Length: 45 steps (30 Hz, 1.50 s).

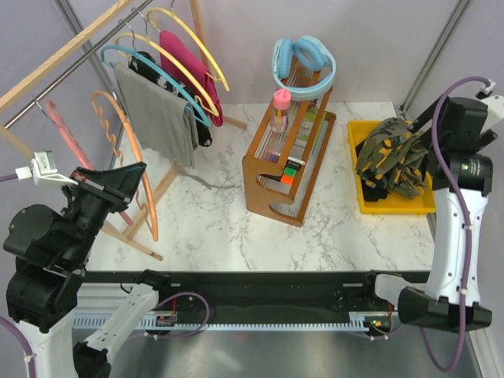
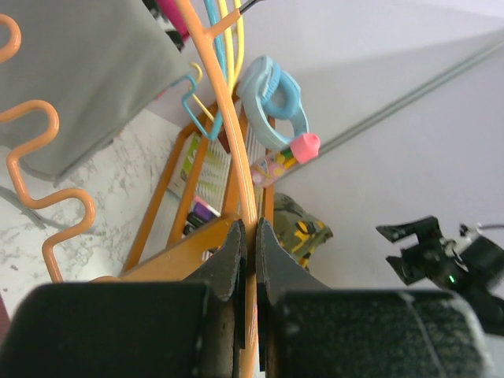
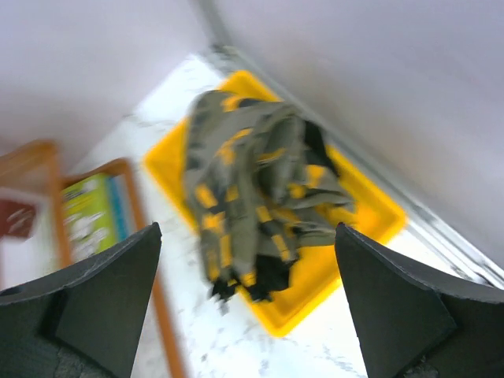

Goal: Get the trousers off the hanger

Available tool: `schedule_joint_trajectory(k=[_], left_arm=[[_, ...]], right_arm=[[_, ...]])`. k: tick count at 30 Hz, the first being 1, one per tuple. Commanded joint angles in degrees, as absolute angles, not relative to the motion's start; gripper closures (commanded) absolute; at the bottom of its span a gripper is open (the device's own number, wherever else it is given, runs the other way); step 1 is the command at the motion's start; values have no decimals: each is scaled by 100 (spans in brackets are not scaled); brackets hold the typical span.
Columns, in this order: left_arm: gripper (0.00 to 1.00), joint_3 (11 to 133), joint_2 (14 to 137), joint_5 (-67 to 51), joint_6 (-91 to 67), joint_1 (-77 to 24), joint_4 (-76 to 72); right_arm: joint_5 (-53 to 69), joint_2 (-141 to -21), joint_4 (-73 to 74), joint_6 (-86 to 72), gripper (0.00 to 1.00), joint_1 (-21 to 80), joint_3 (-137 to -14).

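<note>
I need to let go of the orange hanger with my left gripper on the clothes rail point(image 1: 102, 113), between the pink hanger and the blue hanger.
The camouflage trousers point(image 1: 391, 157) lie bunched in a yellow tray point(image 1: 394, 209) at the right; the right wrist view shows them blurred point(image 3: 252, 181) with black cloth at their near end. Above the tray's right side my right gripper point(image 1: 425, 150) point(image 3: 246, 230) is open and holds nothing. The black trousers point(image 1: 205, 132) hang on a yellow hanger, mostly hidden behind a grey garment point(image 1: 161, 118). At the left my left gripper point(image 1: 134, 169) point(image 2: 250, 236) is shut on the wire of a bare orange hanger point(image 1: 135, 157) point(image 2: 228, 118).
A wooden clothes rail point(image 1: 63, 47) crosses the back left with yellow hangers, a magenta garment point(image 1: 185, 67) and a pink hanger point(image 1: 67, 130). A wooden rack point(image 1: 287, 165) stands mid-table with blue headphones point(image 1: 303, 63) and a pink-capped bottle point(image 1: 280, 110).
</note>
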<state>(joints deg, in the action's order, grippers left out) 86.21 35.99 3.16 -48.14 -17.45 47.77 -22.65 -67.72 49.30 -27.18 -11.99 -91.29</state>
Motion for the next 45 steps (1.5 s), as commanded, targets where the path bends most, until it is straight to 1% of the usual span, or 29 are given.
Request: schedule_joint_trajectory(k=[1, 2, 3, 5, 9, 14, 18, 21, 29, 33, 40, 45], left_arm=[[98, 8719, 3832, 1203, -5115, -1731, 3956], [98, 8754, 3910, 1369, -5167, -1731, 3938], [98, 8763, 3955, 1449, -5220, -1723, 3911], [98, 8763, 4069, 1616, -5238, -1731, 3710], [98, 8815, 4279, 2029, -5282, -1723, 3446], [98, 8877, 4509, 2460, -5265, -1723, 3191], [98, 8833, 4693, 2768, -5063, -1731, 2761], [98, 8640, 4746, 2751, -4703, -1731, 2208], [98, 8306, 4817, 3260, -4772, -1731, 2083], [98, 8052, 4834, 3252, -4729, -1731, 1855], [98, 7348, 4623, 3392, -4105, -1731, 695], [98, 7304, 4623, 3682, -4219, -1731, 879]], right_arm=[[-1390, -6399, 4588, -2610, 2, -520, -9219], [-1380, -6390, 4527, -2584, 2, -153, -9220], [-1389, -6372, 4518, -2567, 2, -36, -9237], [-1389, -6320, 4378, -2470, 2, 542, -9167], [-1125, -6144, 4009, -2408, 2, 1159, -8930], [-1151, -5898, 3613, -2452, 2, 1818, -8675], [-1187, -5810, 3525, -2435, 2, 1986, -8631], [-1222, -5792, 3481, -2373, 2, 2030, -8596], [-1204, -5687, 3366, -2294, 2, 2057, -8534], [-1204, -5660, 3349, -2259, 2, 2048, -8543], [-1230, -5669, 3340, -2145, 2, 2048, -8499], [-1239, -5652, 3340, -2083, 2, 2048, -8525]])
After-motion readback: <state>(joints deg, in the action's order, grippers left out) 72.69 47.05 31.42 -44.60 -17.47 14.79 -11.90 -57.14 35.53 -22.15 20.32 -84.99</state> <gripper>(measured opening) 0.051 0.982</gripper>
